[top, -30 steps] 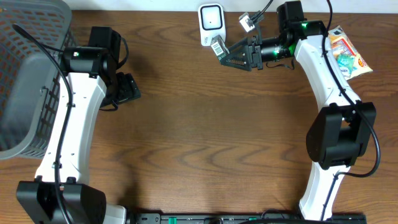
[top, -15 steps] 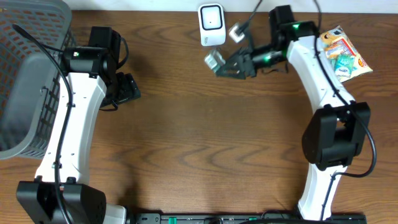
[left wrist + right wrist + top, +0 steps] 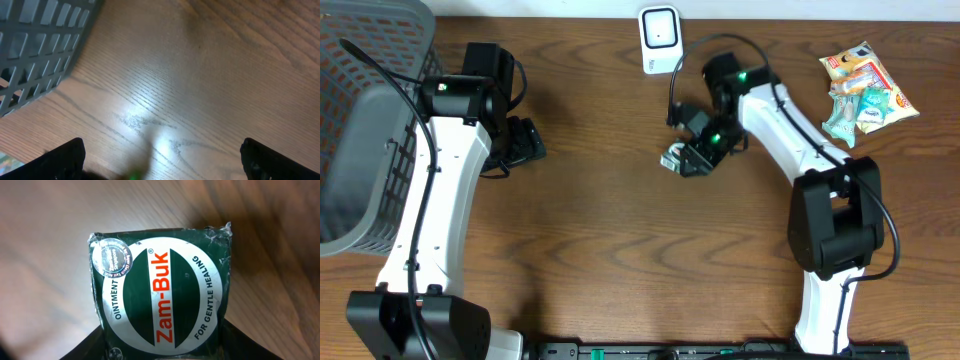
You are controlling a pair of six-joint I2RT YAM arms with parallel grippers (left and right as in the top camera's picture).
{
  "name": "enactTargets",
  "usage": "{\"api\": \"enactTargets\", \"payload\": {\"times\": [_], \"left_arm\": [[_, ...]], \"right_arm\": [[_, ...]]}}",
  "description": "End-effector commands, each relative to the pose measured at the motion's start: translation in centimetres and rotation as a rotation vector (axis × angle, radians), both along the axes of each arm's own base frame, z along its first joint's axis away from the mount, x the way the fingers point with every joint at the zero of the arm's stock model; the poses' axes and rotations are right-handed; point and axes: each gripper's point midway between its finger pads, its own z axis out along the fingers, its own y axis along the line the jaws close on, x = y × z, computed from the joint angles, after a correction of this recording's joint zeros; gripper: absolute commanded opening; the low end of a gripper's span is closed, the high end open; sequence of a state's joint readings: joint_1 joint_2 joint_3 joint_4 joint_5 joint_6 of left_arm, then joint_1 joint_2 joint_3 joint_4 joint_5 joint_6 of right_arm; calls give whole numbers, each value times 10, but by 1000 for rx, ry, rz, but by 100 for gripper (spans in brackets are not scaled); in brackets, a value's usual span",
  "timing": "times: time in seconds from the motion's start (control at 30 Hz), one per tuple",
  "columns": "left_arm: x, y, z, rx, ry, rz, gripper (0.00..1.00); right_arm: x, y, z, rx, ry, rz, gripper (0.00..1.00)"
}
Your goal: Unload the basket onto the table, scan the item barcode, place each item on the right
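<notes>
The box's sides beside the oval label are covered by my right gripper's fingers, so my right gripper will put the box down and grip its other sides (image 3: 160, 230) before scanning.
The item is a dark green Zam-Buk ointment box (image 3: 160, 300) with a white oval label. It fills the right wrist view, sitting between the dark fingers of my right gripper (image 3: 160, 347), which is shut on it. From overhead the box (image 3: 678, 160) hangs low over the wood, below and slightly right of the white barcode scanner (image 3: 659, 40) at the table's back edge, held by my right gripper (image 3: 694, 152). No barcode shows on the visible faces. My left gripper (image 3: 527, 143) rests open at the left, and in its own view the left gripper (image 3: 162, 162) holds nothing over bare wood.
A grey plastic basket (image 3: 365, 120) stands at the far left, its corner (image 3: 40, 45) showing in the left wrist view. Several snack packets (image 3: 865, 85) lie at the back right. A cable (image 3: 705, 45) runs from the right wrist camera back along the right arm.
My right arm has swung the box away from the scanner, down and to the front, toward the table's middle. The left arm has not moved.
</notes>
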State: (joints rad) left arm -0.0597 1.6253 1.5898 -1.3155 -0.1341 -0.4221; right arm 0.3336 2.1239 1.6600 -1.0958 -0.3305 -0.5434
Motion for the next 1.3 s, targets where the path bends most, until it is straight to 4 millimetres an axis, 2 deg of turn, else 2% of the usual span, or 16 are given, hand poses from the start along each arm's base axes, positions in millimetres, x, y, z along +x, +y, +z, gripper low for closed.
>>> {"api": "enactTargets", "payload": {"times": [0.0,0.03,0.17,0.23,0.3,0.33,0.37,0.5,0.6,0.73,0.77,0.8,0.83,0.93,1.13,1.27], "left_arm": [[-1,3,-2,9,12,10,97],[-1,3,-2,9,12,10,98],[-1,3,-2,9,12,10,98],[-1,3,-2,9,12,10,98],[-1,3,-2,9,12,10,98],[-1,3,-2,9,12,10,98],[-1,3,-2,9,12,10,97],[-1,3,-2,9,12,10,97],[-1,3,-2,9,12,10,98],[-1,3,-2,9,12,10,98],[-1,3,-2,9,12,10,98],[-1,3,-2,9,12,10,98],[-1,3,-2,9,12,10,98],[-1,3,-2,9,12,10,98],[-1,3,-2,9,12,10,98],[-1,3,-2,9,12,10,98]], "right_arm": [[-3,-20,-14,-126,-29,18,52],[-4,-22,-16,-130,-24,15,53],[2,-35,-16,-185,-28,-68,71],[8,-44,-15,-232,-40,-135,88],[15,-51,-11,-276,-54,-231,90],[18,-53,-8,-290,-58,-293,97],[20,-54,-4,-294,-54,-359,99],[21,-44,13,-251,22,-661,99],[15,-23,16,-163,153,-868,99],[5,1,19,-75,271,-906,99],[6,-1,18,-84,255,-907,86],[7,-4,17,-106,241,-930,78],[6,-8,15,-141,238,-979,77],[3,-15,8,-217,228,-1144,84],[7,-5,-4,-236,135,-1147,87],[2,-21,-12,-332,67,-1257,88]]}}
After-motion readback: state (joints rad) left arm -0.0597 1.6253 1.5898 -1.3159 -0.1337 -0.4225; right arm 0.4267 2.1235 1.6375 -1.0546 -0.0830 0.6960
